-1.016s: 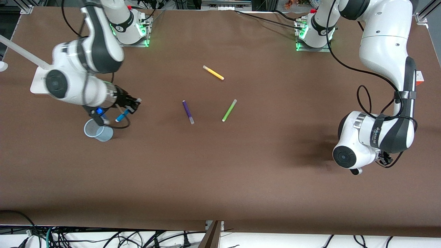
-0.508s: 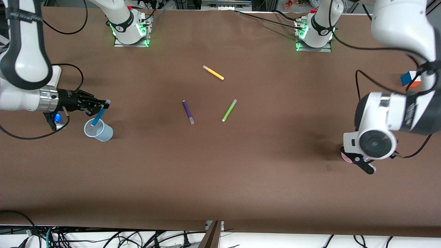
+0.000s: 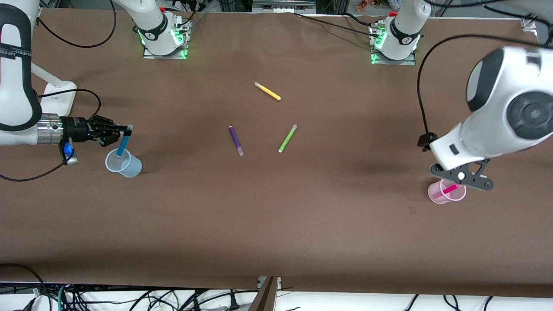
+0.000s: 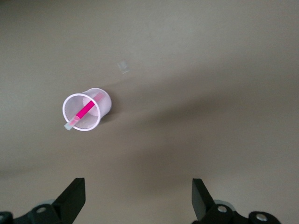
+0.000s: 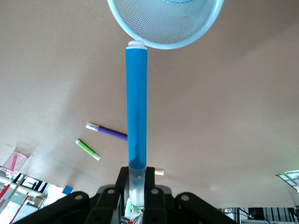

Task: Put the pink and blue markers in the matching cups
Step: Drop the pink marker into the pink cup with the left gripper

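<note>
Next, my right gripper lets go of the blue marker inside the pale blue cup point(image 3: 123, 163) point(image 5: 164, 19), with the marker's capped end leaning on the cup's rim.
The pale blue cup point(image 3: 123, 163) point(image 5: 166, 23) stands at the right arm's end of the table. My right gripper point(image 3: 128, 128) point(image 5: 138, 175) is just above it, shut on the capped end of the blue marker point(image 3: 123, 142) point(image 5: 137, 107). The marker slants down with its tip at the cup's mouth. At the left arm's end, the pale pink cup point(image 3: 447, 191) point(image 4: 86, 109) stands upright. In it the pink marker point(image 3: 449, 189) point(image 4: 87, 108) leans, its pale cap over the rim. My left gripper point(image 3: 462, 177) point(image 4: 138, 196) hangs open and empty above that cup.
Three loose markers lie mid-table: yellow point(image 3: 267, 91) nearest the bases, then dark purple point(image 3: 236, 140) and green point(image 3: 287, 138) side by side. A white stand base point(image 3: 58, 93) sits by the right arm's forearm. A small scuff mark point(image 3: 411, 210) lies near the pink cup.
My left gripper has opened wide and risen off the pink cup, leaving the pink marker inside. My right gripper brought the blue marker over the blue cup and tipped it steeper.
</note>
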